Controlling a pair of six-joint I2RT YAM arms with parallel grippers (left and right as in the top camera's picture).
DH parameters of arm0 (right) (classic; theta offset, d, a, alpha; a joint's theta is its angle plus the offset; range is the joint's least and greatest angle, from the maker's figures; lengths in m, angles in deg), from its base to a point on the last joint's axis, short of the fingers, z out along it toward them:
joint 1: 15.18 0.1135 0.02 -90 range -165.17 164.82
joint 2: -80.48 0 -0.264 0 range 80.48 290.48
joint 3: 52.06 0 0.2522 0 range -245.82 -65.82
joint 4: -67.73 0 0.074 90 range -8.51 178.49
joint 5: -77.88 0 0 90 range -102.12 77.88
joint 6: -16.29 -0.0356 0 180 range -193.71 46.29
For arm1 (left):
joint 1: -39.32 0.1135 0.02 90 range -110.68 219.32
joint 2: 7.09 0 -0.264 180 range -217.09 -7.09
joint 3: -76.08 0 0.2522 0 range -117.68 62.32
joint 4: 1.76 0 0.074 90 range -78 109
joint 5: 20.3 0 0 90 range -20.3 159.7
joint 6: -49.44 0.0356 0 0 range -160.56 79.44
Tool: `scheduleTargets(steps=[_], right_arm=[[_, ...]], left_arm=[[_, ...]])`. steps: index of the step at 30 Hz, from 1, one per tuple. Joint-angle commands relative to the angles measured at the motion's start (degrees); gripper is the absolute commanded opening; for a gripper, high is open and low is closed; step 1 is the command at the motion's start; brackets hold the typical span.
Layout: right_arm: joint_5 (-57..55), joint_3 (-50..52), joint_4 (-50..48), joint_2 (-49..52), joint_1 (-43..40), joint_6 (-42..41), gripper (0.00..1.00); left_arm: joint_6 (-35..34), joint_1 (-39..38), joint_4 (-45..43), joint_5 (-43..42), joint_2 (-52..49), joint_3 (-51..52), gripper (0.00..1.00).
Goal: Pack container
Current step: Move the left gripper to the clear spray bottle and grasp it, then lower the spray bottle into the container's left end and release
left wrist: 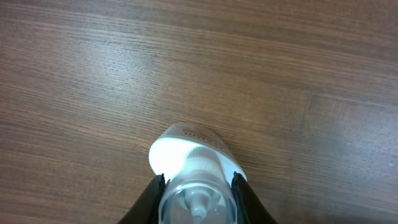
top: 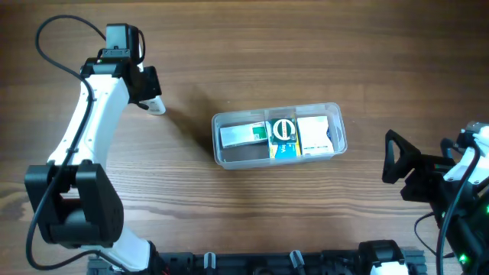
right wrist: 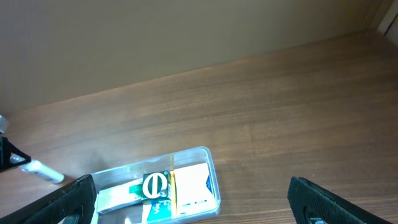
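Observation:
Next, my left gripper releases the small clear bottle in the container's empty space before the green-and-white box (top: 261, 154), beside the logo box.
The clear plastic container (top: 278, 137) sits mid-table and holds a green-and-white box, a small box with a round green logo and a white-yellow box; it also shows in the right wrist view (right wrist: 209, 163). My left gripper (top: 150, 98) at the far left is shut on a small white bottle with a clear cap (left wrist: 194, 171), its base end (top: 157, 108) poking out over the wood. My right gripper (right wrist: 189, 202) is open and empty at the right edge, well away from the container.
The bottle's tip also shows at the left of the right wrist view (right wrist: 42, 170). A pale wall lies behind the table's far edge (right wrist: 186, 37). Black hardware lines the front edge (top: 290, 261).

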Motion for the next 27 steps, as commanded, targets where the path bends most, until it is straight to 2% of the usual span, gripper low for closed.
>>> scheduleTargets(steps=[1, 4, 7, 15, 20, 27], right_arm=[[-0.7, 0.0, -0.2, 0.4, -0.2, 1.1, 1.00], [-0.7, 0.0, -0.2, 0.4, -0.2, 1.1, 1.00], [-0.7, 0.0, -0.2, 0.4, -0.2, 1.1, 1.00], [-0.7, 0.0, -0.2, 0.4, -0.2, 1.1, 1.00], [-0.7, 0.0, -0.2, 0.4, -0.2, 1.1, 1.00], [-0.7, 0.0, -0.2, 0.4, -0.2, 1.1, 1.00]], left_arm=[[1.6, 0.4, 1.8, -0.5, 2.7, -0.3, 0.12], [1.5, -0.8, 3.8, -0.5, 8.4, -1.2, 0.07], [1.6, -5.7, 8.5, -0.5, 15.7, -3.9, 0.04], [1.6, -31.4, 11.0, -0.4, 32.5, -5.2, 0.04], [1.5, -40.8, 12.2, -0.5, 31.6, -5.1, 0.04], [1.5, -44.0, 14.9, -0.5, 22.2, -5.0, 0.05]])
